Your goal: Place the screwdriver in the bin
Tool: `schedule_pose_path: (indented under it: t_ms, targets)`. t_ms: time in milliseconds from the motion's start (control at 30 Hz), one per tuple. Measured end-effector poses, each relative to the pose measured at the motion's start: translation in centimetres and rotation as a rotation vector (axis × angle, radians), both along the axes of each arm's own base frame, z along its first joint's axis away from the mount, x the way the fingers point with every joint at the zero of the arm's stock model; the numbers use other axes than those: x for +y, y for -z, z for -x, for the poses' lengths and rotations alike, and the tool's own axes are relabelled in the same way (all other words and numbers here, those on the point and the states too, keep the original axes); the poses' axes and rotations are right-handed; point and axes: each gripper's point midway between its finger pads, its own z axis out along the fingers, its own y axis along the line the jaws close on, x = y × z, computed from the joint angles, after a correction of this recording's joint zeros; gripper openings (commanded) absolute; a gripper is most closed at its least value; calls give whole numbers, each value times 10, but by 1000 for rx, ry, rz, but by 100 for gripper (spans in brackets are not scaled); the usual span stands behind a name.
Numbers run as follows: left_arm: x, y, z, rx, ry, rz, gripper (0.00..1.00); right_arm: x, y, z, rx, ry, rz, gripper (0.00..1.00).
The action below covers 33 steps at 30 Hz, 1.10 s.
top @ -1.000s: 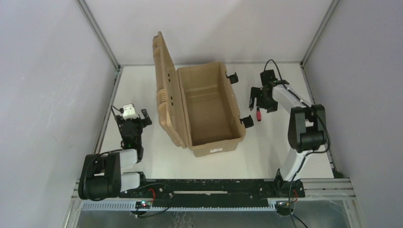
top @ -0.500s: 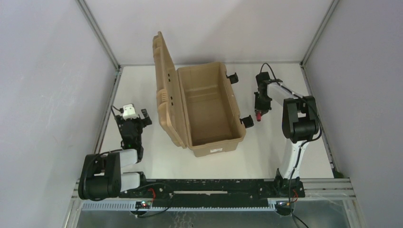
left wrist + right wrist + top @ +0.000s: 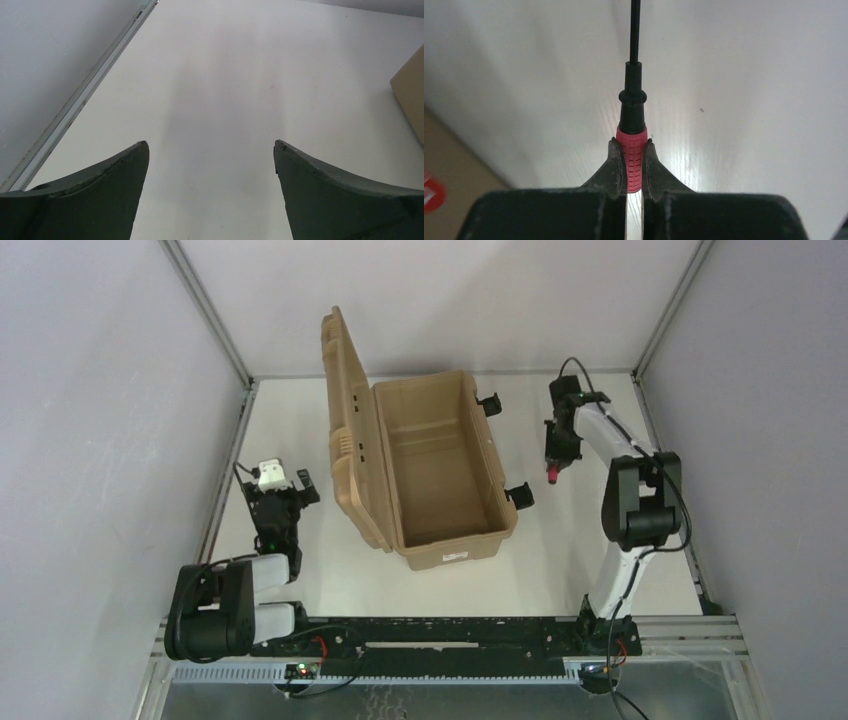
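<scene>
The bin's bottom has a bare spot about midway [image 3: 433,471] between its long sides. Next, my right gripper lets go of the screwdriver there.
The screwdriver [image 3: 633,152] has a ribbed red handle, a black collar and a thin dark shaft pointing away from the camera. My right gripper [image 3: 630,144] is shut on the red handle. From above, the right gripper [image 3: 554,468] is to the right of the bin [image 3: 440,535], with the screwdriver [image 3: 553,478] showing as a red tip under it. The bin is a tan box, lid swung open to the left, inside bare. My left gripper [image 3: 211,145] stands open over bare table, and in the top view the left gripper [image 3: 280,478] is left of the bin.
Black latches [image 3: 520,494] stick out from the bin's right wall toward the right gripper. The open lid [image 3: 345,430] stands tall between the left arm and the bin. Grey walls and metal rails [image 3: 220,490] bound the white table.
The right gripper has gone from open around the screwdriver to shut on its red handle, and has turned and shifted slightly right. The left arm has not moved.
</scene>
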Motion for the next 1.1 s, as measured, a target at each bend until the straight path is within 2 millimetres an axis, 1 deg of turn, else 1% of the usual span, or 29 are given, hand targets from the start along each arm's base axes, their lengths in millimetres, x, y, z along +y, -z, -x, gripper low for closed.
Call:
schedule_pose_path:
  t_ms: [33,167,200,233,267,333,367,400,467,533,600,633,667,700,733,767,833,867,900,933,967,1000,1067,1100]
  targets:
    - [0,0,0,0,0,0,100,-1,-16,-2,-24,3,2,0]
    - [0,0,0,0,0,0,100,-1,-93,-15,-162,8,5,0]
    - [0,0,0,0,0,0,100,1,-115,-17,-200,7,6,0]
    - [0,0,0,0,0,0,100,5,-141,-20,-249,4,6,0]
    - [0,0,0,0,0,0,100,12,-165,-22,-299,-6,1,0]
    - [0,0,0,0,0,0,100,34,-212,-22,-392,-37,-20,0]
    - [0,0,0,0,0,0,100,50,-233,-20,-438,-63,-39,0]
    - [0,0,0,0,0,0,100,64,-248,-17,-469,-86,-57,0]
    - [0,0,0,0,0,0,100,100,-278,-8,-533,-150,-107,0]
    - [0,0,0,0,0,0,100,136,-297,2,-575,-207,-167,0]
    - [0,0,0,0,0,0,100,171,-296,13,-565,-278,-204,0]
    - [0,0,0,0,0,0,100,184,-290,17,-548,-304,-215,0]
    - [0,0,0,0,0,0,100,197,-280,19,-522,-325,-225,0]
    - [0,0,0,0,0,0,100,212,-263,19,-482,-346,-234,0]
    - [0,0,0,0,0,0,100,220,-251,18,-455,-356,-235,0]
    - [0,0,0,0,0,0,100,231,-226,16,-402,-367,-236,0]
    - [0,0,0,0,0,0,100,245,-182,13,-311,-382,-222,0]
    - [0,0,0,0,0,0,100,251,-160,12,-264,-390,-208,0]
    - [0,0,0,0,0,0,100,255,-141,11,-228,-395,-196,0]
    - [0,0,0,0,0,0,100,261,-116,10,-182,-401,-183,0]
    - [0,0,0,0,0,0,100,265,-97,9,-147,-406,-175,0]
    - [0,0,0,0,0,0,100,267,-80,9,-117,-409,-167,0]
    - [0,0,0,0,0,0,100,272,-54,9,-76,-414,-155,0]
    - [0,0,0,0,0,0,100,273,-47,9,-65,-415,-153,0]
